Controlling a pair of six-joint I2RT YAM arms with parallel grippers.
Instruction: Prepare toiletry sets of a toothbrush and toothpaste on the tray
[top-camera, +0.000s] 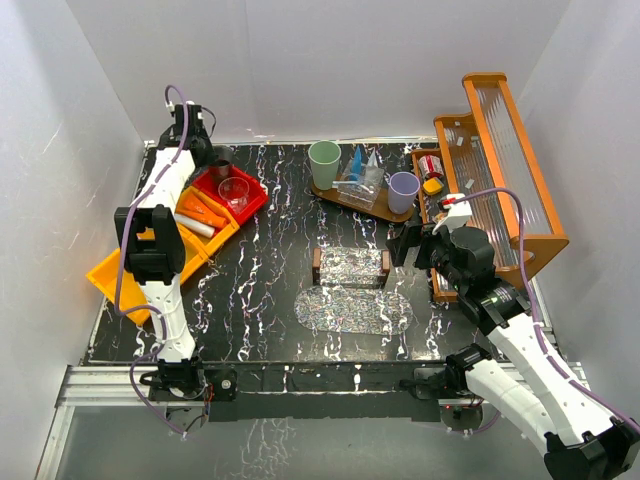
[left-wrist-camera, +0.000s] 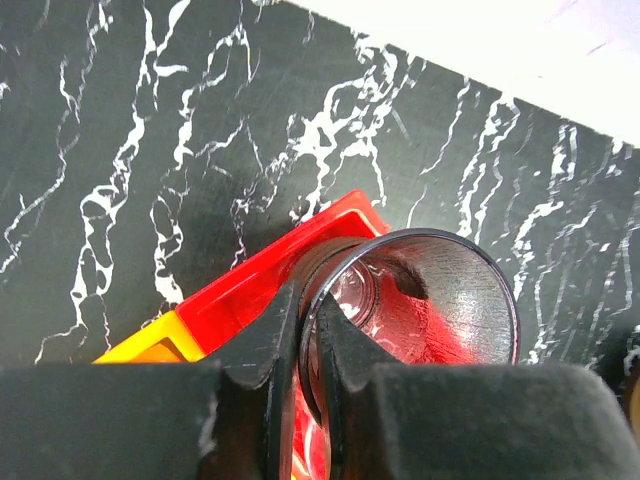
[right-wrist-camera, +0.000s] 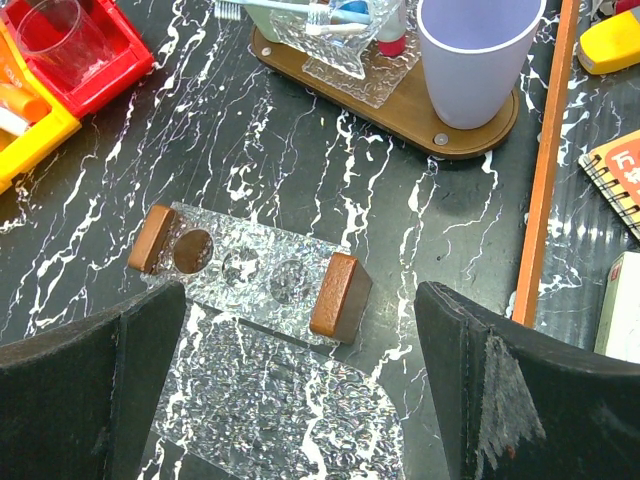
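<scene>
My left gripper will set the smoky glass cup down on the textured oval glass plate's end (top-camera: 313, 309) that is nearest to the orange bin. The cup is still over the red bin's back corner.
My left gripper (left-wrist-camera: 308, 350) is shut on the rim of a smoky clear glass cup (left-wrist-camera: 450, 290), one finger inside and one outside, over the back corner of the red bin (left-wrist-camera: 260, 275). From above, that cup (top-camera: 222, 157) is at the back left. A wooden tray (top-camera: 392, 210) holds a green cup (top-camera: 324, 163), a lilac cup (top-camera: 403, 187) and a glass dish (top-camera: 362, 180) with a pale toothbrush (right-wrist-camera: 290, 8) and blue tubes. My right gripper (top-camera: 405, 245) hangs open and holds nothing, above a clear holder with wooden ends (right-wrist-camera: 250, 265) and a textured oval glass plate (right-wrist-camera: 290, 400).
A second clear glass (top-camera: 235, 192) stands in the red bin (top-camera: 258, 195). Beside it, the orange bin (top-camera: 120, 275) holds orange tubes (top-camera: 205, 212). A wooden rack with ribbed glass (top-camera: 510, 170) runs along the right, with a red can (top-camera: 430, 165), a yellow item (right-wrist-camera: 610, 40) and a notebook (right-wrist-camera: 615, 175).
</scene>
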